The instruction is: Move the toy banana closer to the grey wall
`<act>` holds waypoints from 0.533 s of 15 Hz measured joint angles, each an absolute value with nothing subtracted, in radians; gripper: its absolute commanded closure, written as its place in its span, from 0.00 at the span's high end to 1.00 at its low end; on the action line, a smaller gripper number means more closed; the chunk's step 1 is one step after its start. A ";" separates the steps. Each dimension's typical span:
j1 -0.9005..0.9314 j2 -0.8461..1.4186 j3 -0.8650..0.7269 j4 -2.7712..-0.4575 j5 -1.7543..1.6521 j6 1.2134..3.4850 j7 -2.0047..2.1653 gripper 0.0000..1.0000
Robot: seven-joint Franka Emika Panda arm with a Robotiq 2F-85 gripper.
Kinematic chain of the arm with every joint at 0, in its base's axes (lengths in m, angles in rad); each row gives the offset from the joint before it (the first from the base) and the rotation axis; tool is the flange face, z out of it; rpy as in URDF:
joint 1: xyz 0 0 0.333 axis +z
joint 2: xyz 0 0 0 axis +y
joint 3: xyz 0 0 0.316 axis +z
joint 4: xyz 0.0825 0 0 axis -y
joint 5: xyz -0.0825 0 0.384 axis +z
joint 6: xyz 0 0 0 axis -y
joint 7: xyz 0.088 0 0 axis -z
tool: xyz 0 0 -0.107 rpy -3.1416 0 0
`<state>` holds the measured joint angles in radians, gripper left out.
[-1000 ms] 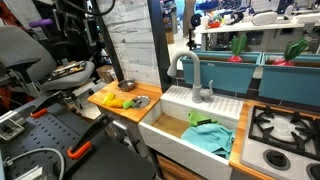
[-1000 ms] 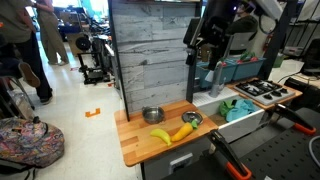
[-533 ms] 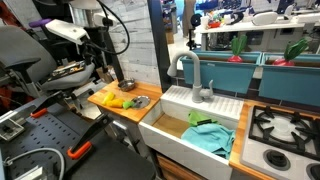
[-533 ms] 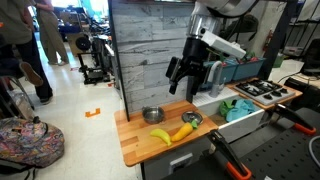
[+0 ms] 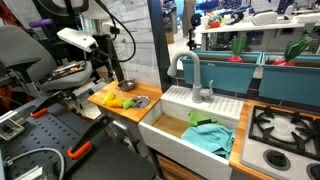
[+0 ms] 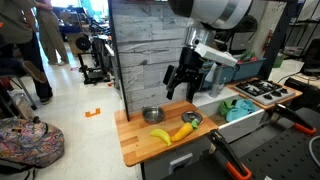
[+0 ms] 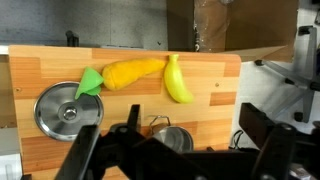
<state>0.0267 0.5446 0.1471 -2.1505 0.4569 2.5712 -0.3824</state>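
Observation:
My gripper will next move down to the middle of the toy banana [image 5: 107,96] [image 7: 178,82], next to the orange toy carrot, and close there.
The toy banana [image 6: 160,136] is small, curved and bright yellow. It lies on the wooden counter [image 6: 135,150], next to an orange toy carrot [image 6: 182,131]. It also shows in the wrist view [image 7: 178,78] and in an exterior view [image 5: 112,101]. The grey wall [image 6: 150,55] of pale planks stands upright behind the counter, and is seen again in an exterior view [image 5: 135,45]. My gripper [image 6: 183,82] hangs open and empty in the air above the counter, well above the banana. In the wrist view its fingers [image 7: 180,160] are spread wide with nothing between them.
A small steel pot [image 6: 152,115] stands close to the wall and shows in the wrist view [image 7: 172,137]. A round metal lid [image 7: 68,110] lies by the carrot's green top. A white sink [image 5: 190,125] holding a teal cloth adjoins the counter. A stove [image 5: 285,130] lies beyond it.
My arm has come down and swung over the counter, so the gripper now hangs lower and nearer the toys. The objects on the counter have not moved.

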 measured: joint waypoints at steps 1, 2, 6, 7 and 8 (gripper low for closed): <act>0.016 0.545 0.158 -2.151 0.461 2.571 -0.381 1.00; 0.001 0.547 0.174 -2.152 0.465 2.578 -0.381 1.00; -0.063 0.596 0.253 -2.151 0.499 2.686 -0.385 1.00; -0.070 0.618 0.268 -2.150 0.499 2.715 -0.384 1.00; -0.072 0.641 0.278 -2.148 0.499 2.739 -0.382 1.00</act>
<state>-0.0718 0.6409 0.2782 -2.1475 0.4985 2.7391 -0.3821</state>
